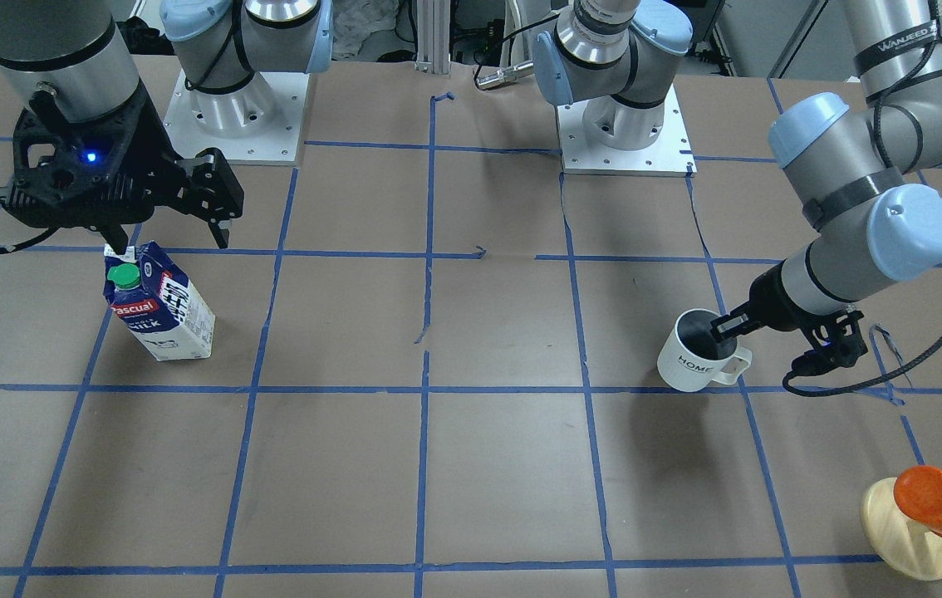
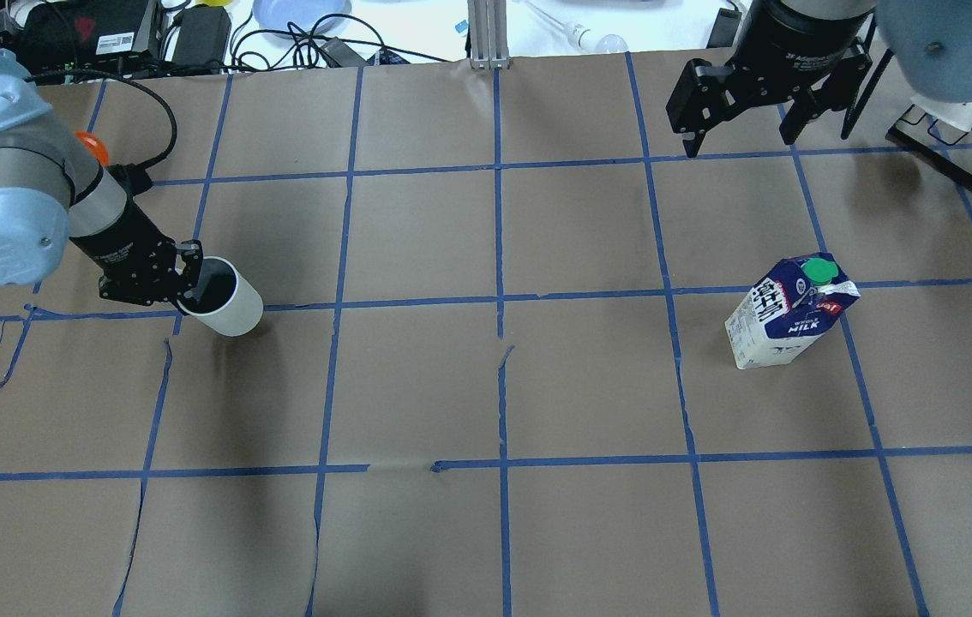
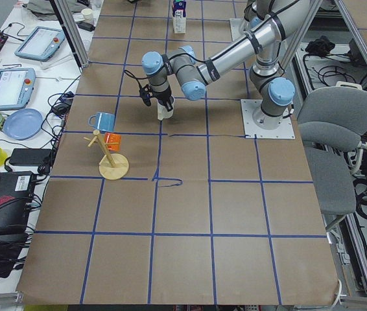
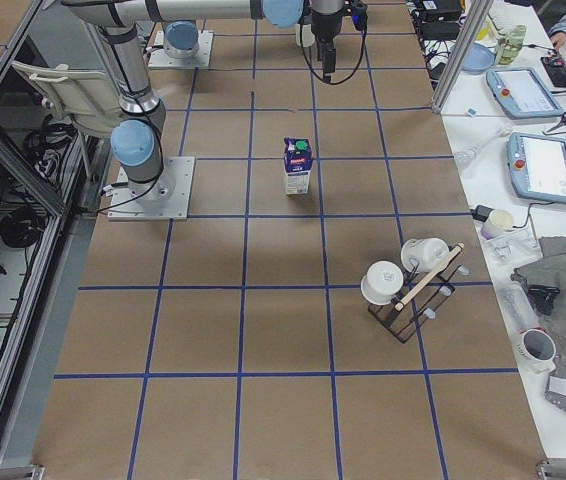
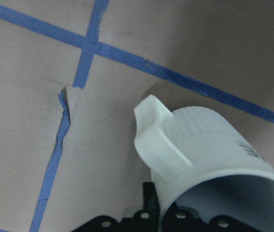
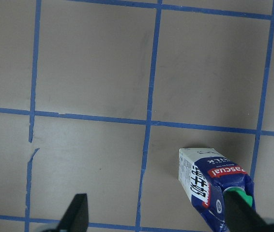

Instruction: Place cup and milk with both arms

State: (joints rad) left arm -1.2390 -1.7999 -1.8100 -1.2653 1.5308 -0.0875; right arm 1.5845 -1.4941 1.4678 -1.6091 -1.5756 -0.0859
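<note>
I need to use my left gripper to set the white cup down on the blue tape crossing in the middle of the table [image 1: 422, 409].
The white cup [image 1: 691, 359] with "HOME" on it is tilted at the table's left side and also shows in the overhead view [image 2: 229, 306]. My left gripper [image 1: 724, 326] is shut on the cup's rim, one finger inside and one outside beside the handle [image 5: 154, 140]. The blue and white milk [image 1: 162, 306] carton with a green cap stands upright on the right side [image 2: 788, 315]. My right gripper [image 1: 168, 232] is open and empty. It hovers above and just behind the carton, which lies low in the right wrist view [image 6: 214, 186].
A wooden mug tree [image 1: 910, 531] with an orange mug [image 1: 940, 498] stands near the left arm's side, with a blue mug [image 3: 102, 120] beside it. A black rack with white cups [image 4: 408, 285] stands beyond the milk. The two arm bases [image 1: 234, 112] sit at the robot's edge.
</note>
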